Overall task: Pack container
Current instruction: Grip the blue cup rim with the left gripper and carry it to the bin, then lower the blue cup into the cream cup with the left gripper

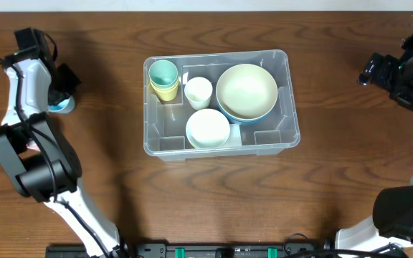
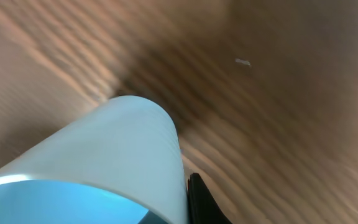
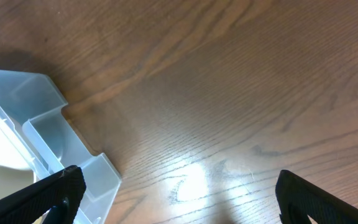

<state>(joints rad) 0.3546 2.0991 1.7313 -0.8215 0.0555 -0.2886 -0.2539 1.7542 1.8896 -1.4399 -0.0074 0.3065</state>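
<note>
Next, my left gripper releases the light blue cup inside the white cup (image 1: 198, 90), between the teal cup and the cream bowl.
The container (image 1: 293, 107), a large clear plastic bin, stands at the table's middle. It holds a teal cup stacked on a yellow one (image 1: 163, 77), a white cup (image 1: 198, 92), a cream bowl nested in a blue bowl (image 1: 246, 92) and a white bowl (image 1: 208, 127). At the far left, my left gripper (image 1: 61, 95) is shut on the wall of a light blue cup (image 1: 64, 106). In the left wrist view that cup (image 2: 117, 155) fills the lower left of the frame, with the left gripper (image 2: 173, 214) pinching its rim. My right gripper (image 1: 370, 72) hangs open at the far right, empty (image 3: 188, 199).
One corner of the container (image 3: 55, 137) shows at the left of the right wrist view, beside bare wooden table (image 3: 229, 93). Both arm bases stand at the near table edge, left (image 1: 41, 172) and right (image 1: 407, 208).
</note>
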